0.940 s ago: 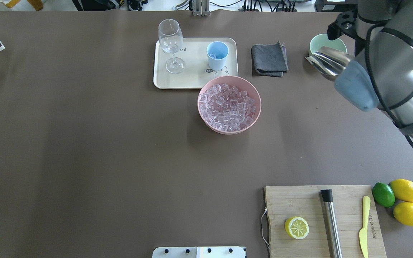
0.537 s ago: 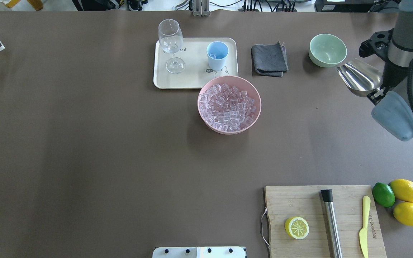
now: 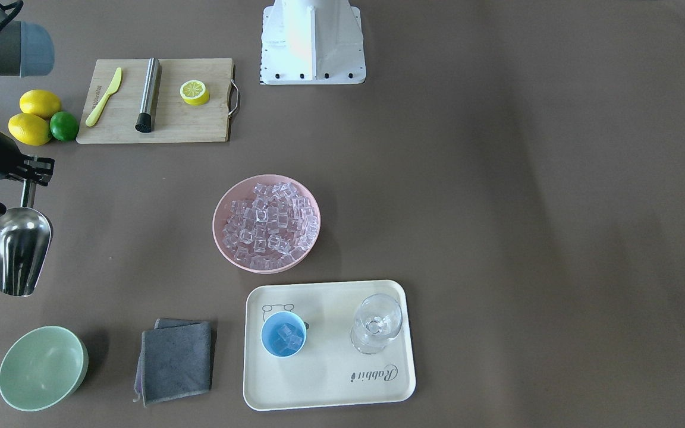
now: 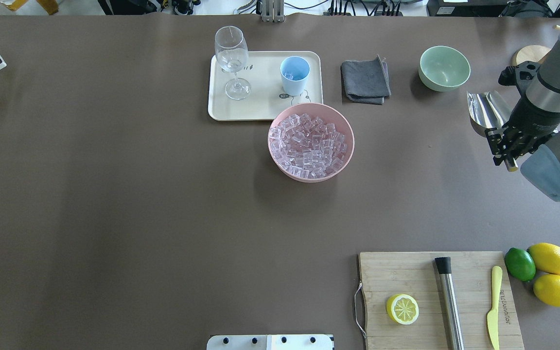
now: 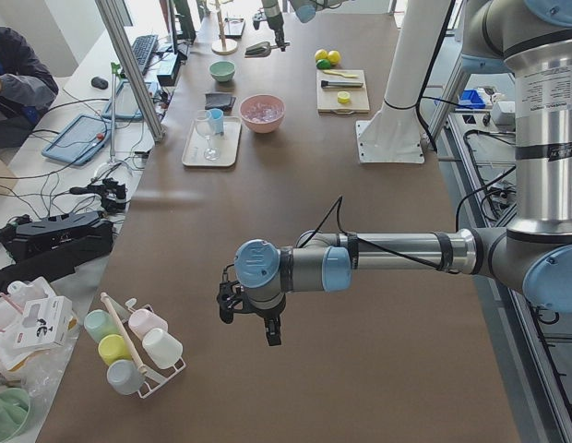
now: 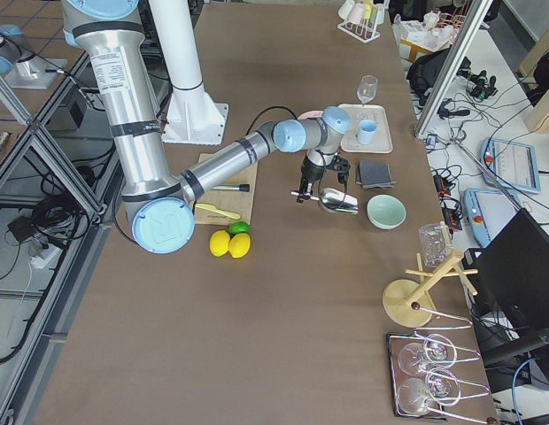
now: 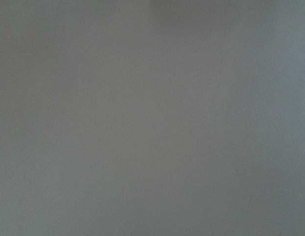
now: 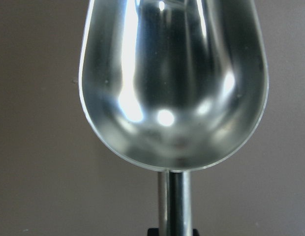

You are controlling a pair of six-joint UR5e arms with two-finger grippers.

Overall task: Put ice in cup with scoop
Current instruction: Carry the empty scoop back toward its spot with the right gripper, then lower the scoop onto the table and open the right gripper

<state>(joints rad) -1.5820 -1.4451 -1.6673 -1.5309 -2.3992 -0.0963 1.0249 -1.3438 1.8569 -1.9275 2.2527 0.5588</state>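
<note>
My right gripper has the steel scoop. It will set the scoop down on the table (image 3: 96, 220) between the cutting board and the green bowl.
The shiny steel scoop (image 4: 485, 111) is empty, its trough (image 8: 174, 83) open upward and pointing away from the robot. My right gripper (image 4: 504, 148) is shut on its handle (image 8: 174, 204) at the table's right side, near the pale green bowl. The light-blue cup (image 4: 294, 74) stands on a cream tray and holds a few cubes (image 3: 286, 337). Most of the ice (image 4: 308, 144) fills a pink bowl (image 3: 222, 208) just in front of the tray. My left gripper (image 5: 254, 318) shows in the exterior left view, far from these things; I cannot tell its state.
On the cream tray (image 4: 260, 109) stands a clear stemmed glass (image 4: 232, 58). A grey cloth (image 4: 365, 80) and the green bowl (image 4: 444, 67) lie to its right. Near the robot is a cutting board (image 4: 406, 272) with a lemon half, a steel cylinder, a yellow knife, and lemons and a lime (image 4: 519, 263) beside it.
My right arm has carried the scoop from over the green bowl to the right and nearer the robot, turning it so the handle points back at the robot.
</note>
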